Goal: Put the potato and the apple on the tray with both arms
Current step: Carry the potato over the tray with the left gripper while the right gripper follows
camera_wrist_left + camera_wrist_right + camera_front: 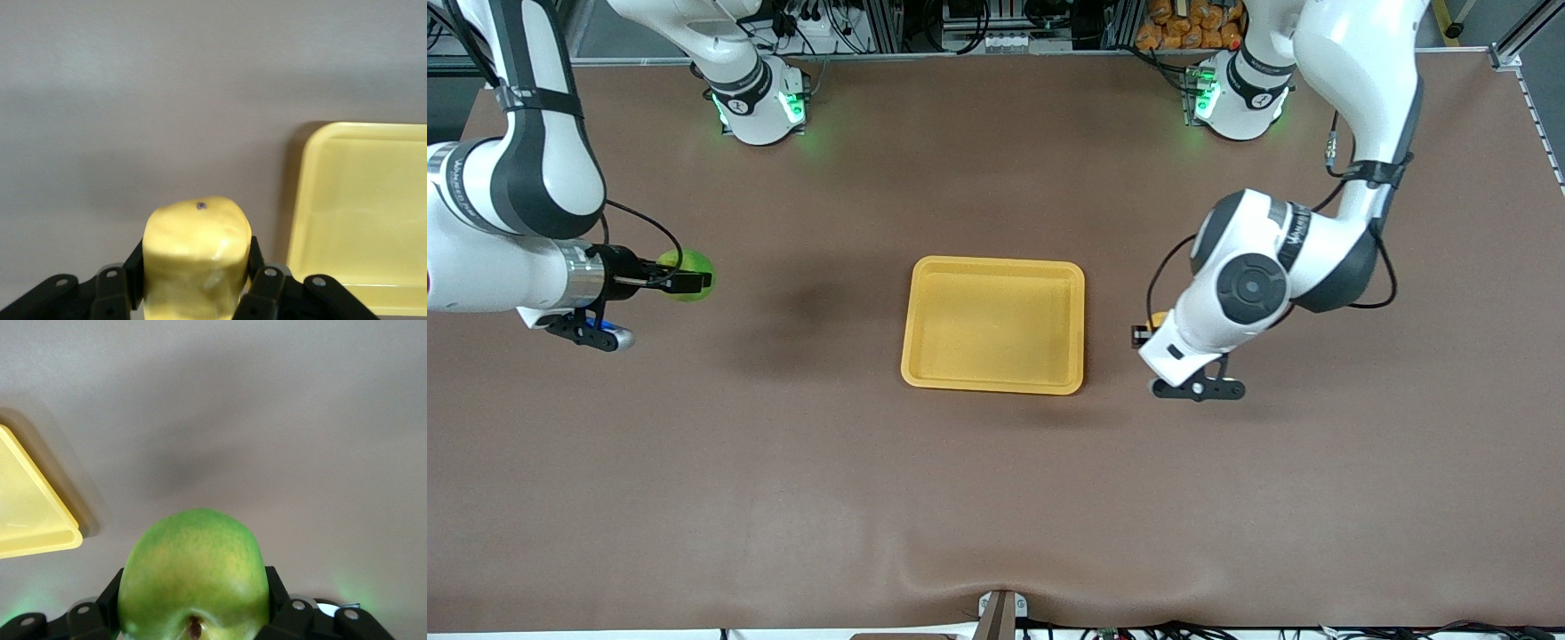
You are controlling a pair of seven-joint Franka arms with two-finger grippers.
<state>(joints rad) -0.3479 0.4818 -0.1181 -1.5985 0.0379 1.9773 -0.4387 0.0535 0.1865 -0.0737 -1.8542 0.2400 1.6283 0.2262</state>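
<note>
Next, my left gripper puts the yellow potato down inside the tray (1054,309) (340,237), by the edge nearest to that gripper.
The yellow-orange tray (996,324) lies flat and empty at the middle of the table. My right gripper (687,281) is shut on the green apple (687,265) and holds it above the bare table toward the right arm's end. In the right wrist view the apple (193,567) sits between the fingers (279,592), stem dimple toward the camera. My left gripper (1144,332) is shut on the yellow potato (1159,318), which is mostly hidden under the arm, just off the tray's edge at the left arm's end. In the left wrist view the potato (198,253) fills the jaws, with the tray (360,220) beside it.
The brown table (996,498) stretches wide around the tray. A corner of the tray (27,513) shows in the right wrist view. A small metal bracket (1000,612) sits at the table's edge nearest the front camera. Orange bags (1192,22) lie off the table by the bases.
</note>
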